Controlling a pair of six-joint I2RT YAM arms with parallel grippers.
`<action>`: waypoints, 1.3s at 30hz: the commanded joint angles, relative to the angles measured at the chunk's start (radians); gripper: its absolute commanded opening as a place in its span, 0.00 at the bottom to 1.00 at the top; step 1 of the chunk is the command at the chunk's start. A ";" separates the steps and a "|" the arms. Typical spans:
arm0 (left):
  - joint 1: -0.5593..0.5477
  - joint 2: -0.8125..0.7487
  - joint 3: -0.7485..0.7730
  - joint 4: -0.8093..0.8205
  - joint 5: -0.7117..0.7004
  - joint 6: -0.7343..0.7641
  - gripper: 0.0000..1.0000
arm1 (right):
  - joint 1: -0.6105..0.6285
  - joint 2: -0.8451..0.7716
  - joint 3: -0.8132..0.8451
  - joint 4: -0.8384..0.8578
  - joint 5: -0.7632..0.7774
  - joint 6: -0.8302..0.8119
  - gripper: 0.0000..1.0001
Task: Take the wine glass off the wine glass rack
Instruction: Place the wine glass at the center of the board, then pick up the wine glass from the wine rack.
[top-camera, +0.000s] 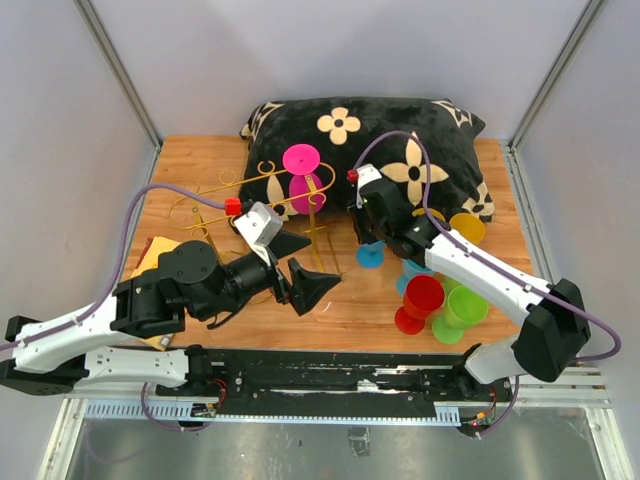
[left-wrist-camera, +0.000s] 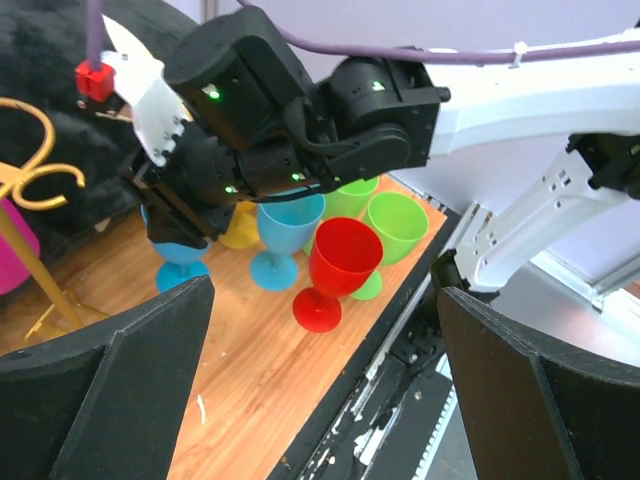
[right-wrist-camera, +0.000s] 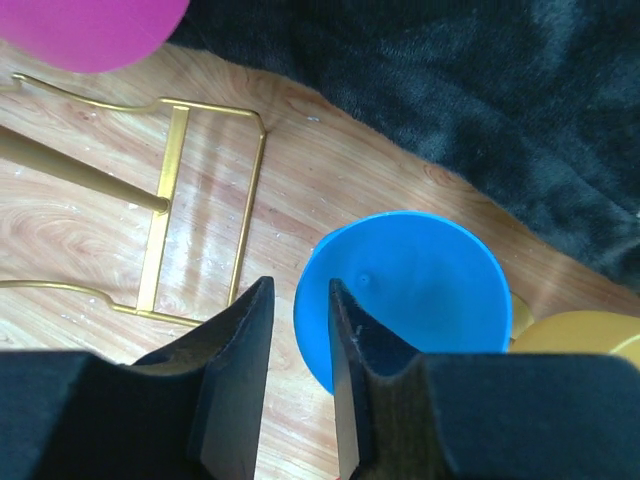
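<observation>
The pink wine glass hanging upside down from the rack is next, and my left gripper needs to go to it and close on the edge of its round base (top-camera: 288, 158).
The gold wire wine glass rack (top-camera: 232, 192) stands at the left-middle of the table, and a pink wine glass (top-camera: 304, 184) hangs upside down from it. A blue wine glass (right-wrist-camera: 405, 295) stands upright on the wood just right of the rack's foot (right-wrist-camera: 160, 205). My right gripper (right-wrist-camera: 299, 287) points down over its rim, one finger outside the bowl and one inside. The jaws are a little apart and the gap is wider than the rim. My left gripper (top-camera: 305, 268) hovers wide open in front of the rack, holding nothing.
A black flowered pillow (top-camera: 385, 130) lies at the back. Red (top-camera: 421, 300), green (top-camera: 463, 308), yellow (top-camera: 467, 228) and another blue glass (top-camera: 408, 270) cluster at the right under my right arm. A tan flat piece (top-camera: 150, 250) lies at the left.
</observation>
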 joint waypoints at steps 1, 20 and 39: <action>0.005 0.025 0.093 -0.071 -0.071 0.022 1.00 | -0.001 -0.087 0.040 -0.021 -0.018 -0.002 0.32; 0.521 0.184 0.345 -0.219 0.182 0.068 1.00 | 0.000 -0.485 -0.091 -0.009 -0.262 0.151 0.72; 0.901 0.352 0.430 -0.108 0.710 -0.003 1.00 | -0.001 -0.806 -0.219 0.018 -0.404 0.210 0.87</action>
